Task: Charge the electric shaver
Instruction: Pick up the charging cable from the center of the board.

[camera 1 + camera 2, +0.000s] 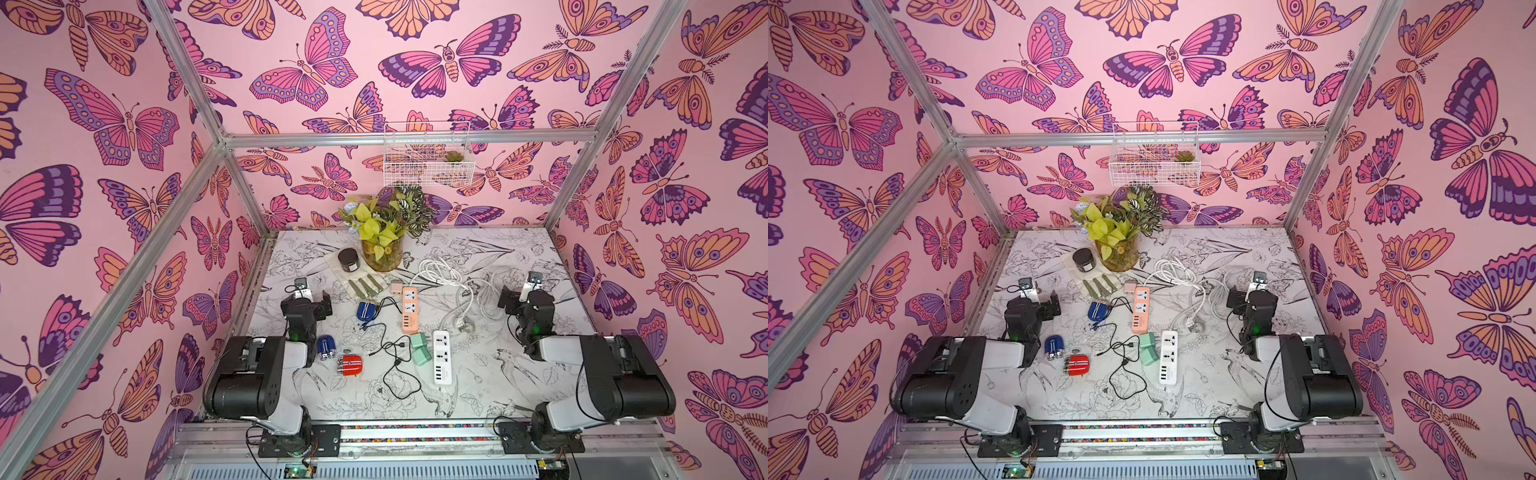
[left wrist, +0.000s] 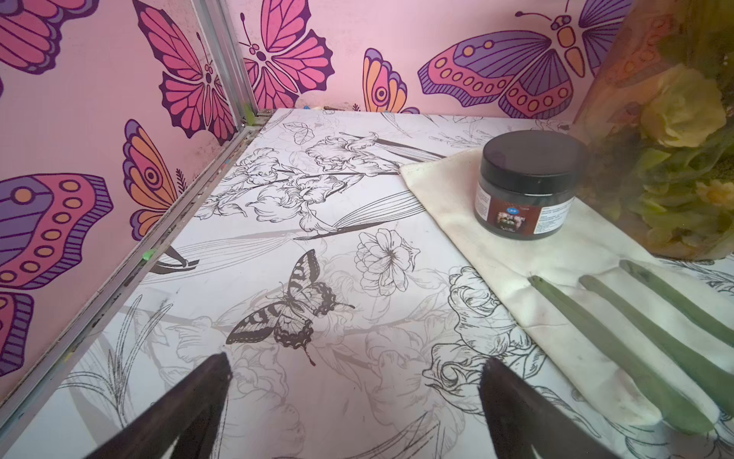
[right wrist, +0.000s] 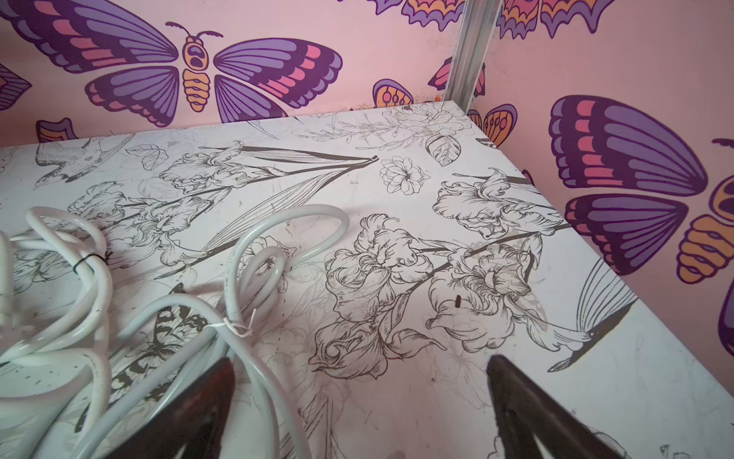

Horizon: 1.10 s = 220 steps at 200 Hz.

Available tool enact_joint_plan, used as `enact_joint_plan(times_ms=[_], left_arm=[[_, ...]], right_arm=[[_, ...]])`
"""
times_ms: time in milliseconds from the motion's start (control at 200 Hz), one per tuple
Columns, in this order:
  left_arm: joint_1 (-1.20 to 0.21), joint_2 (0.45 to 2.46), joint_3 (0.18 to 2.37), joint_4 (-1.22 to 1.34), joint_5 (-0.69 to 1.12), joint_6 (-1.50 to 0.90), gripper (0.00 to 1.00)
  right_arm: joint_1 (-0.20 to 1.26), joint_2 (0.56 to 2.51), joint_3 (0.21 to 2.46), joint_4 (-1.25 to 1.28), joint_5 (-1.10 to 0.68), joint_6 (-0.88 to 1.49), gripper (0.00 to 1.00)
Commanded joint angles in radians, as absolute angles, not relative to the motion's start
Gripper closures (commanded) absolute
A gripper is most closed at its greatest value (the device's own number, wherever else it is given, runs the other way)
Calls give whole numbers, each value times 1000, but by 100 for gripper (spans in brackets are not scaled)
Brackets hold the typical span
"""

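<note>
The black cable's bend (image 1: pixel 389 297) between the blue shaver and the orange power strip is next for my left gripper to go to and close on.
Three small shavers lie left of centre on the table in both top views: a blue shaver (image 1: pixel 365 311) with a black cable (image 1: pixel 388 351) running up to it, a second blue one (image 1: pixel 326 348) and a red one (image 1: pixel 350 365). None of them shows in the wrist views. An orange power strip (image 1: pixel 409 309) and a white power strip (image 1: pixel 442 362) lie mid-table, with green adapters (image 1: pixel 420 348) between them. My left gripper (image 1: pixel 306 296) (image 2: pixel 355 369) is open over bare table, behind the shavers. My right gripper (image 1: pixel 521 291) (image 3: pixel 359 369) is open beside white cords (image 3: pixel 254 258), holding nothing.
A glass vase of plants (image 1: pixel 381 253) stands at the back. A dark jar (image 2: pixel 526 184) sits on a cream cloth (image 2: pixel 556 278) carrying green strips (image 2: pixel 619 349). A pink adapter (image 1: pixel 396 288) lies by the orange strip. A wire basket (image 1: pixel 428 156) hangs on the back wall.
</note>
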State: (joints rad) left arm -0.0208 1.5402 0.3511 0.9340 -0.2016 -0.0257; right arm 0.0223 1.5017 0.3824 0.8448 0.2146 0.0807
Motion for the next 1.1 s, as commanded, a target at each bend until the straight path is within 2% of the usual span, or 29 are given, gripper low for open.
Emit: enact_joint_plan(times_ms=[0,461,556,656,721,776,846,881,916,961,991,1047,1097], left_arm=[[-25,1547,357,933,-206,-12,0],[-25,1546,357,933,-204,-12,0],[-40,1497,343,933,-216,13,0],[-114,1356,383,767,-399,38,0],[-144,1284,444,650,-515,-16,0],[-144,1212,541,450,-547,-172,0],[-138,1176,702,42,-539,-493,0],[-127,1181,725,4,-547,-615,0],[-100,1192,731,14,-466,-702,0],[-72,1215,757,3,-362,-782,0],[-71,1232,791,-34,-325,-812,0],[-86,1261,853,-121,-278,-870,2],[-106,1301,887,-178,-218,-925,8]], right_arm=[[29,1503,393,826,202,73,1],[29,1503,393,826,202,73,1],[29,1487,401,840,195,62,1],[75,1368,568,466,265,31,1],[80,1314,708,279,260,108,1],[80,1309,821,160,326,303,1],[79,1331,1001,-274,397,673,1],[76,1345,1019,-314,402,793,1],[49,1352,1010,-268,251,793,8],[31,1364,997,-169,55,758,33],[41,1372,1013,-167,10,744,43],[109,1387,1087,-303,60,708,47],[199,1399,1143,-399,140,633,47]])
